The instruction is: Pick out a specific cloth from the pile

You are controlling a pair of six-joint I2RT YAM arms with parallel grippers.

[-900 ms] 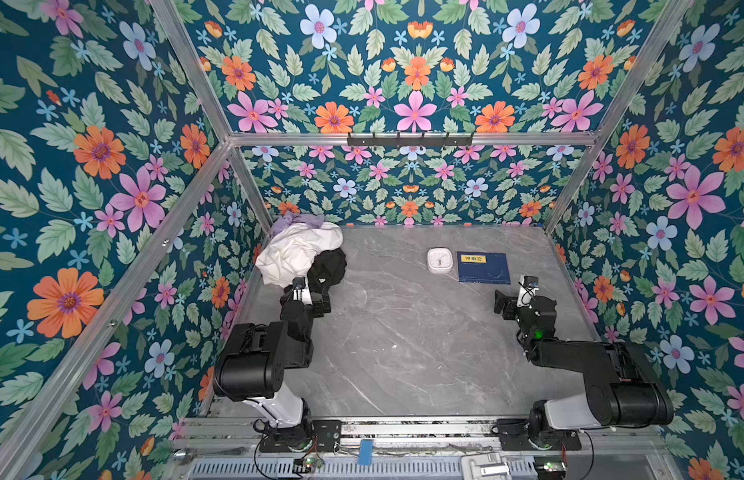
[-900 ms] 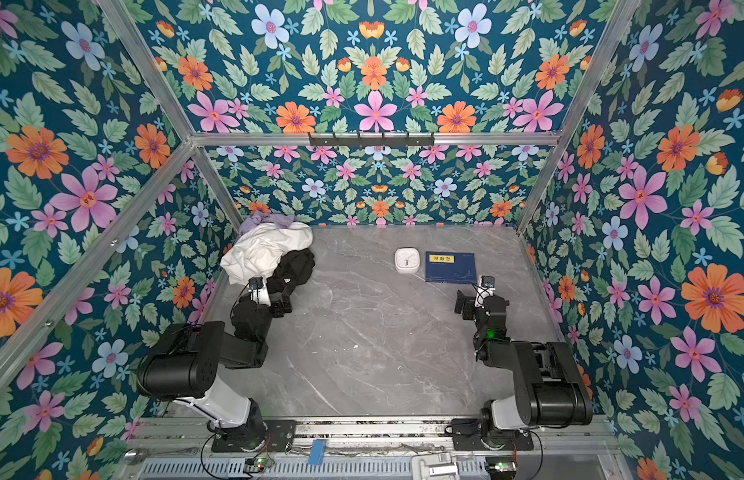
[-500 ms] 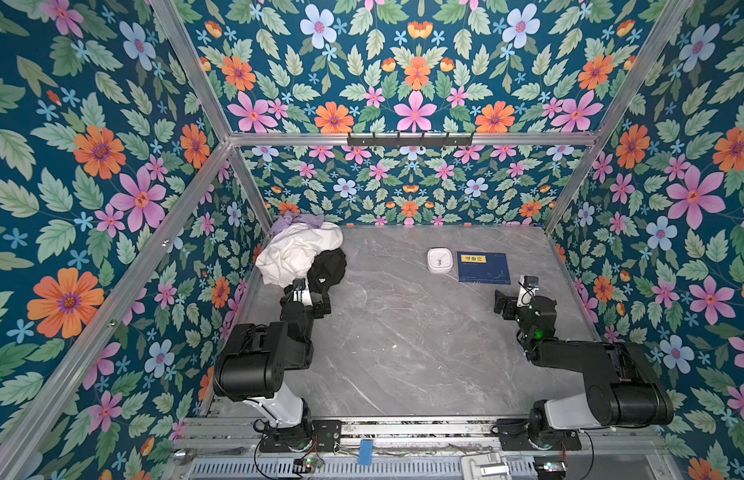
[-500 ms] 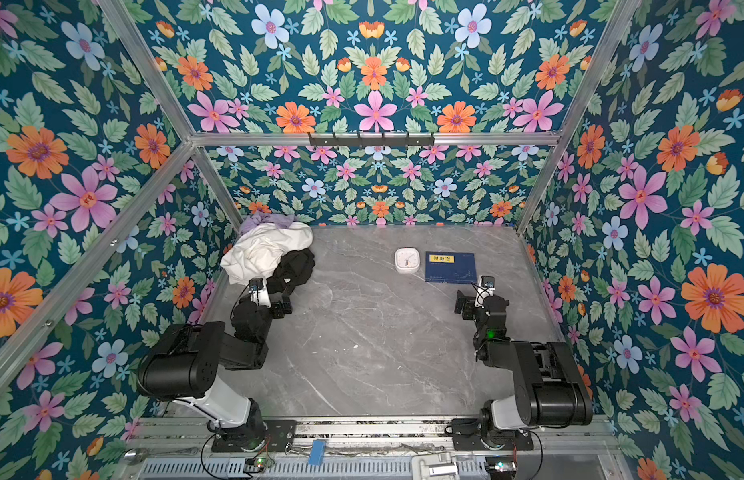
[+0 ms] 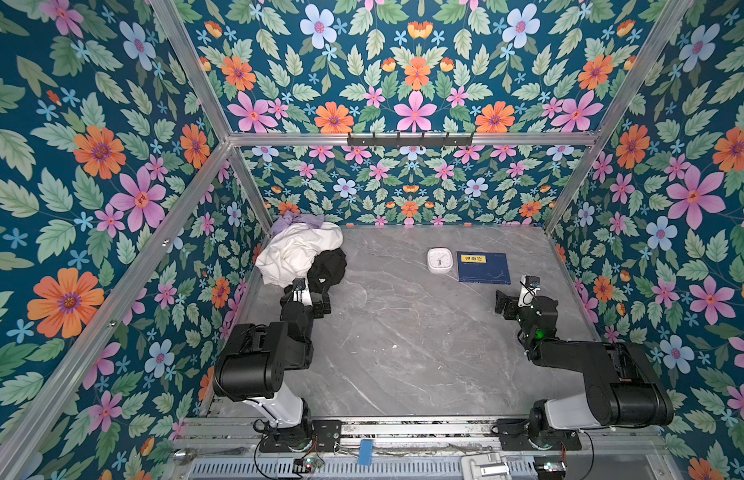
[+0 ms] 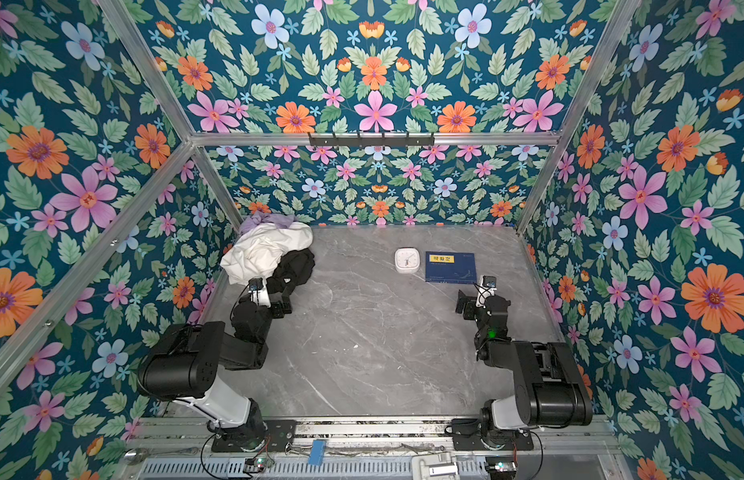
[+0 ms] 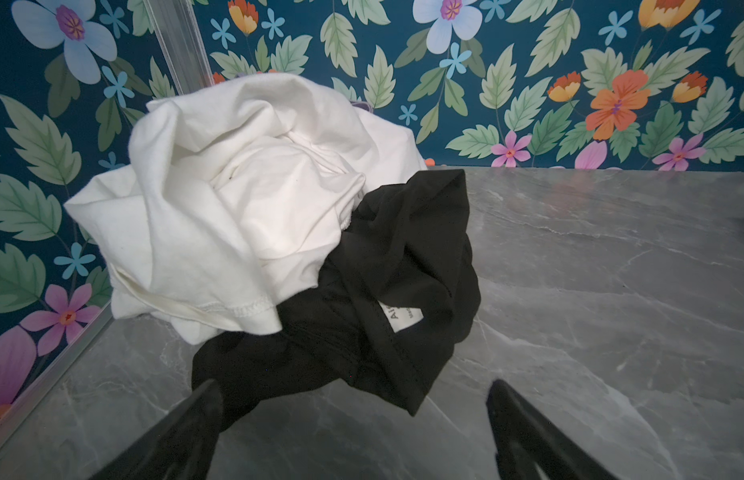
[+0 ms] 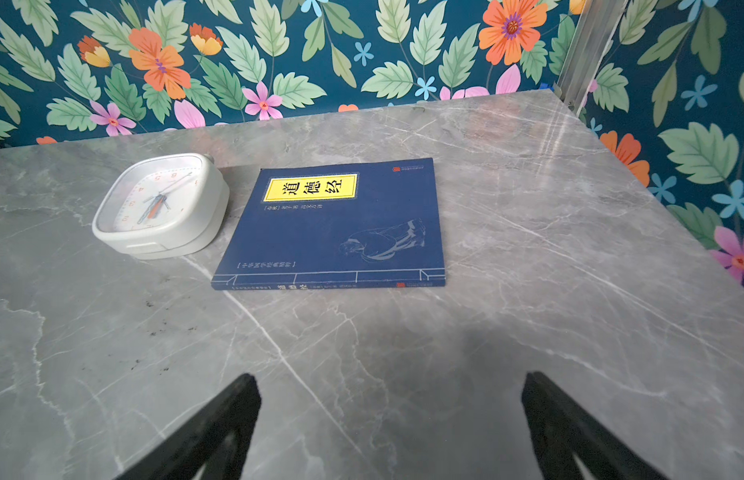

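Observation:
My left gripper is due to go next to the black cloth's top [image 5: 330,264] [image 7: 411,233], beside the large white cloth, and it will close there.
The pile [image 5: 303,253] lies in the far left corner of the table in both top views. It holds a large white cloth [image 7: 237,187], a small lavender one [image 5: 295,219] behind it, and the black cloth [image 7: 386,266] at its front right edge, with a white label showing. My left gripper [image 7: 353,388] is open just short of the black cloth [image 5: 330,266], one finger close to its near edge, and nothing is gripped. On the right side my right gripper [image 8: 390,379] is open over bare table, empty, facing the book.
A white square clock [image 8: 162,208] and a blue book [image 8: 341,220] lie side by side at the back right [image 5: 482,268]. Flowered walls with metal posts enclose the grey marble table [image 5: 403,332]. A black hook rail [image 5: 409,139] hangs on the back wall.

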